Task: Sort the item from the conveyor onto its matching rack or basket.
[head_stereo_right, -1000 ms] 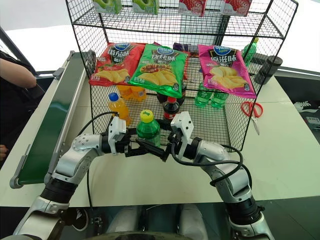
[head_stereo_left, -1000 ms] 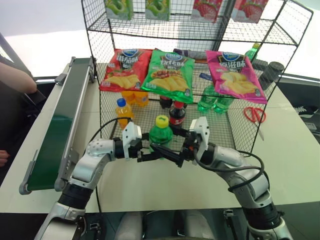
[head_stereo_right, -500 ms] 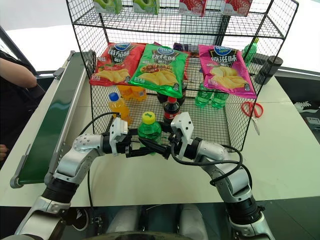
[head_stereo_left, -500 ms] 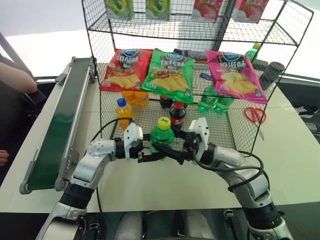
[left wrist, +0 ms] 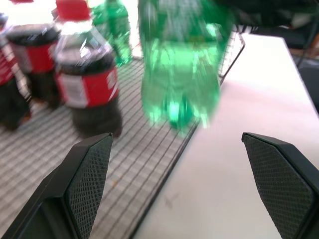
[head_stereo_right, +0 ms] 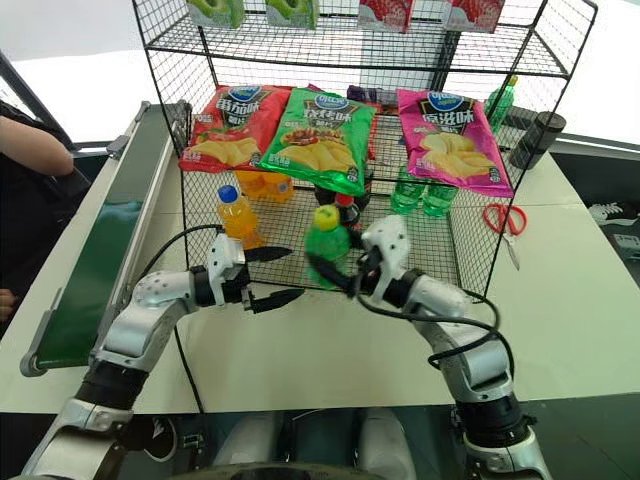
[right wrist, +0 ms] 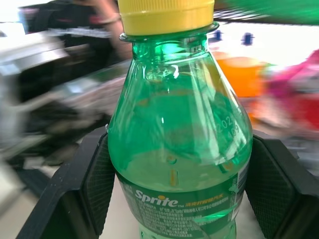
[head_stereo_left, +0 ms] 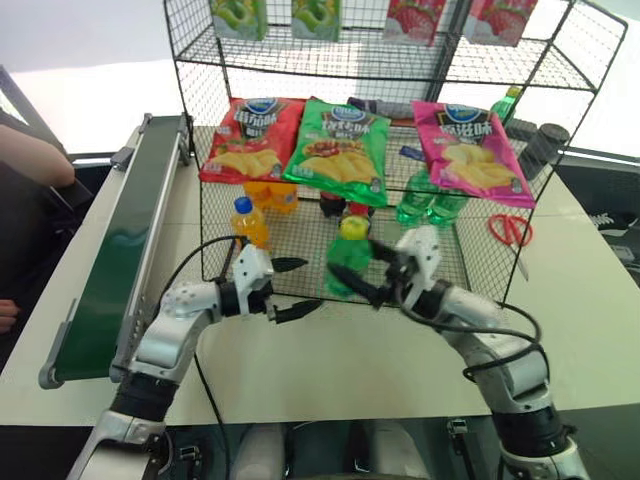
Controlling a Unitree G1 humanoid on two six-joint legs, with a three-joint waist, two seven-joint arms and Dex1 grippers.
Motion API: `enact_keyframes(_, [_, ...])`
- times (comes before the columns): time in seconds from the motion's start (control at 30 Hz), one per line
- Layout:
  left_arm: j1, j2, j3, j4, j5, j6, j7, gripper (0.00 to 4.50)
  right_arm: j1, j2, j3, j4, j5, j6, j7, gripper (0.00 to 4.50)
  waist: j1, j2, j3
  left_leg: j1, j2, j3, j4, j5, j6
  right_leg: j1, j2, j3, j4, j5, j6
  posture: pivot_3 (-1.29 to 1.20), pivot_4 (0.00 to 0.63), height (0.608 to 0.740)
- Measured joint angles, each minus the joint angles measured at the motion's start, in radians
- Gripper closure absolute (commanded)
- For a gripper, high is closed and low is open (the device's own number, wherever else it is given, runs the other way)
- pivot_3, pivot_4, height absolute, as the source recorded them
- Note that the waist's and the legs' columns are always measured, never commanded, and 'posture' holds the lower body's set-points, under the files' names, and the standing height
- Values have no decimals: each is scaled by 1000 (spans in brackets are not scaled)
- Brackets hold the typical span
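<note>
I should release the green soda bottle, now hanging over the tray's front edge, with my right gripper on the mesh tray (head_stereo_left: pixel 434 266) in front of the standing green bottles.
The item, a green soda bottle (head_stereo_left: pixel 347 263) with a yellow cap, hangs slightly tilted over the front edge of the rack's lowest mesh tray (head_stereo_left: pixel 455 250). My right gripper (head_stereo_left: pixel 374 277) is shut on its body, and in the right wrist view both pads (right wrist: pixel 94 184) press the bottle (right wrist: pixel 179 144). To its left my left gripper (head_stereo_left: pixel 293 287) stands open and holds nothing. The left wrist view shows the bottle (left wrist: pixel 179 64) ahead, apart from the fingers (left wrist: pixel 84 184). The conveyor (head_stereo_left: pixel 125 245) runs along the table's left side with a bare belt.
Cola bottles (left wrist: pixel 87 82), orange bottles (head_stereo_left: pixel 246 220) and green bottles (head_stereo_left: pixel 425 200) stand in the tray. Chip bags (head_stereo_left: pixel 335 150) lie on the sloped tier above. Red scissors (head_stereo_left: pixel 510 230) lie to the right of the rack. A person's arm (head_stereo_left: pixel 30 160) is at the far left.
The left gripper opened, let go of the bottle and drew back to the left. The right gripper shut on the bottle and carried it right and to the back, towards the tray.
</note>
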Motion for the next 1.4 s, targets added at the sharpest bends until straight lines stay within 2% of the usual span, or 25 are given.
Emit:
enact_keyframes(0.23, [34,-6,-6,-41,-1,0,5,95,106,4,-114,82,-75,-104,-85,1452,-6,2,1,1,1,1,0,0,0,0,0,1,1,0,0,0,150,724])
enact_keyframes(0.37, [43,-17,-22,-60,-1,0,1,95,106,76,-157,177,-110,-188,-174,1452,-6,3,1,1,1,1,-1,0,0,0,0,1,2,0,0,0,150,724])
enact_keyframes(0.7, [48,-26,-26,-84,-1,2,3,95,-58,113,-193,498,-183,-343,-284,1452,-6,5,2,1,1,1,0,0,0,-1,1,1,2,0,0,0,150,724])
enact_keyframes(1.03, [62,-24,-26,-111,-1,10,12,95,-111,113,-216,616,-193,-414,-319,1452,-6,5,2,1,1,2,0,0,0,0,0,2,1,0,0,0,150,724])
enact_keyframes(1.1, [63,-24,-26,-116,-1,16,16,0,-111,114,-217,616,-192,-414,-319,419,-6,5,2,1,1,2,0,0,0,0,0,2,1,0,0,0,150,724])
enact_keyframes(1.13, [63,-24,-26,-118,-1,16,17,0,-111,114,-217,616,-188,-414,-318,48,-7,5,2,1,1,2,0,0,0,0,0,2,1,0,0,0,150,724])
enact_keyframes(1.4, [61,-25,-27,-119,-1,18,17,0,-77,112,-221,548,-195,-418,-330,48,-5,6,2,1,1,2,0,0,0,0,0,2,1,0,0,0,150,724])
